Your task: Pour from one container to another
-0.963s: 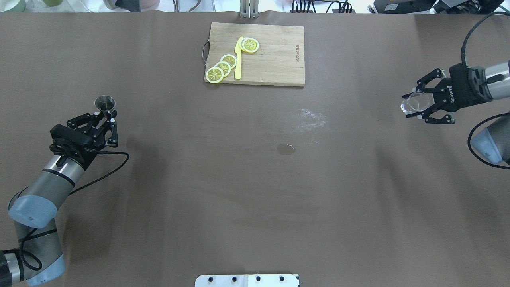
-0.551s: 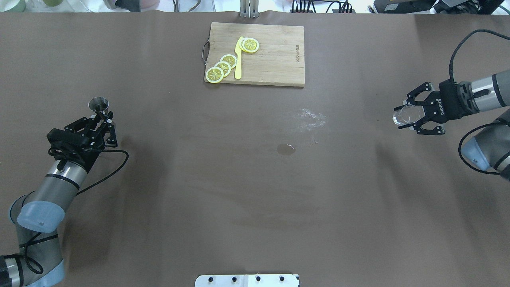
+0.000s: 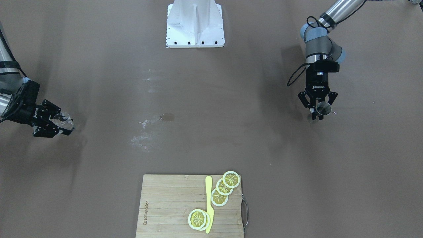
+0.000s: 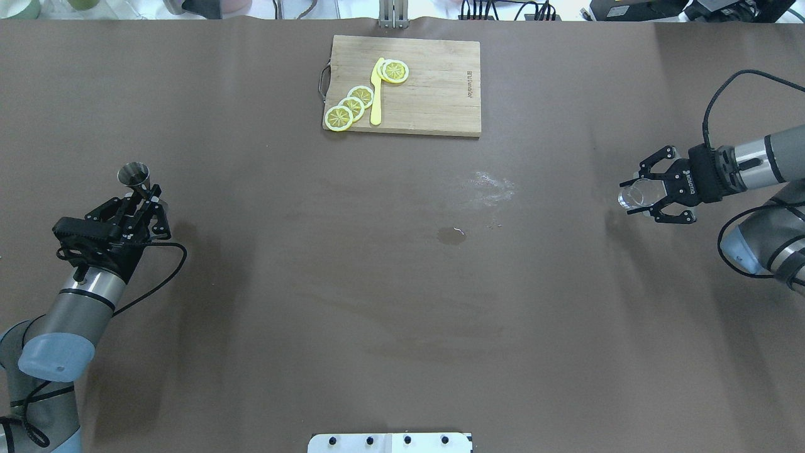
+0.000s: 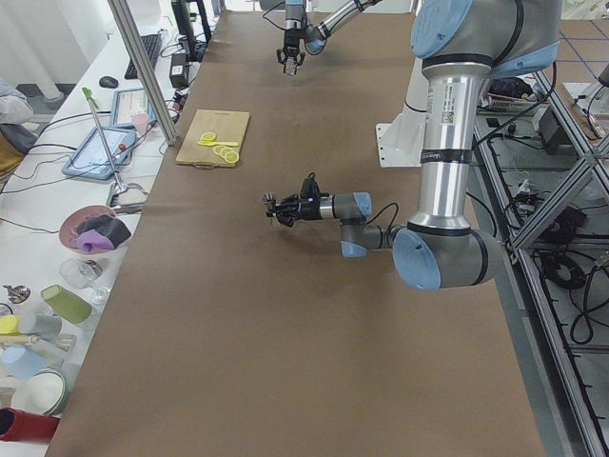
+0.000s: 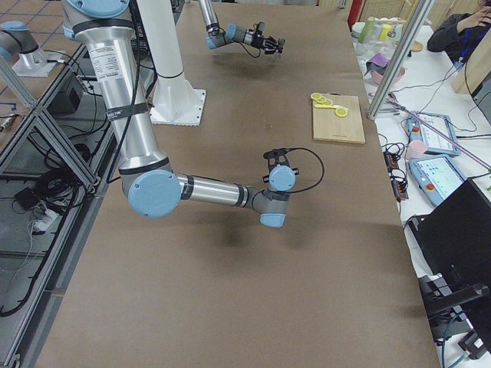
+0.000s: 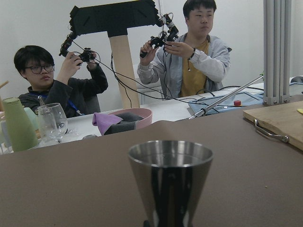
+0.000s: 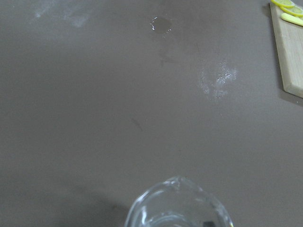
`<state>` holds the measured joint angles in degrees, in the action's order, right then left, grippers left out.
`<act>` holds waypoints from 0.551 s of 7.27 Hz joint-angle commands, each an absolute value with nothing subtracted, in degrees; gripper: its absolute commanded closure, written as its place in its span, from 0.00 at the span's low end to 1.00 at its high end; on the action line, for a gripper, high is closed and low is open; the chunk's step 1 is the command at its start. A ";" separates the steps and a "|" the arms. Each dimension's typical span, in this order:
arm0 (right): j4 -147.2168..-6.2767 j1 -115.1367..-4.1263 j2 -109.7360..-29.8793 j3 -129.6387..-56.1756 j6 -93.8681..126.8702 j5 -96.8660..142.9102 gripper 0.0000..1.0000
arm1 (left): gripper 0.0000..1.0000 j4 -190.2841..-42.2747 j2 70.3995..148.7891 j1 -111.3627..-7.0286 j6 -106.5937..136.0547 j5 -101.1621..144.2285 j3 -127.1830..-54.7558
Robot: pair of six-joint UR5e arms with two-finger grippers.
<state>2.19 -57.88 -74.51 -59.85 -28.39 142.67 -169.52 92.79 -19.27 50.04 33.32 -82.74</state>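
Next, my left gripper lets go of the steel jigger on the bare table (image 3: 303,111), slightly toward the wet spot from the gripper's fingertips.
The steel jigger (image 4: 133,174) is held upright above the table's left side, with my left gripper (image 4: 143,194) shut on its narrow waist. Its upper cone fills the lower middle of the left wrist view as the jigger (image 7: 170,179). In the front-facing view the jigger (image 3: 324,107) sits in the left gripper (image 3: 319,111) on the right. The clear glass tumbler (image 4: 630,194) hangs above the table at the far right, my right gripper (image 4: 636,197) shut on it. The tumbler's rim (image 8: 177,208) shows at the bottom of the right wrist view. The two containers are far apart.
A wooden cutting board (image 4: 434,94) with lemon slices (image 4: 352,104) and a yellow knife (image 4: 376,91) lies at the far middle. A small wet spot (image 4: 451,234) and a white smear (image 4: 492,187) mark the centre. Two people sit beyond the far edge; cups and a bowl (image 7: 128,120) stand there.
The left gripper has carried the jigger further left and slightly nearer the robot. The right gripper has moved the tumbler a little inward and nearer the robot.
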 commanded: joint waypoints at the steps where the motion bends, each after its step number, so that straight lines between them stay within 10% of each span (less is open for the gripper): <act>1: 2.72 -57.22 -71.38 -56.08 -28.21 142.30 1.00 | 1.00 -161.66 91.94 -18.20 58.41 31.03 -84.10; 4: 2.72 -53.79 -69.87 -56.07 -24.08 142.99 1.00 | 1.00 -152.08 91.14 -17.06 63.94 27.97 -86.66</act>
<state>2.72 -54.78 -70.28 -56.15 -25.02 142.44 -156.12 91.34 -17.77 60.04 29.91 -85.84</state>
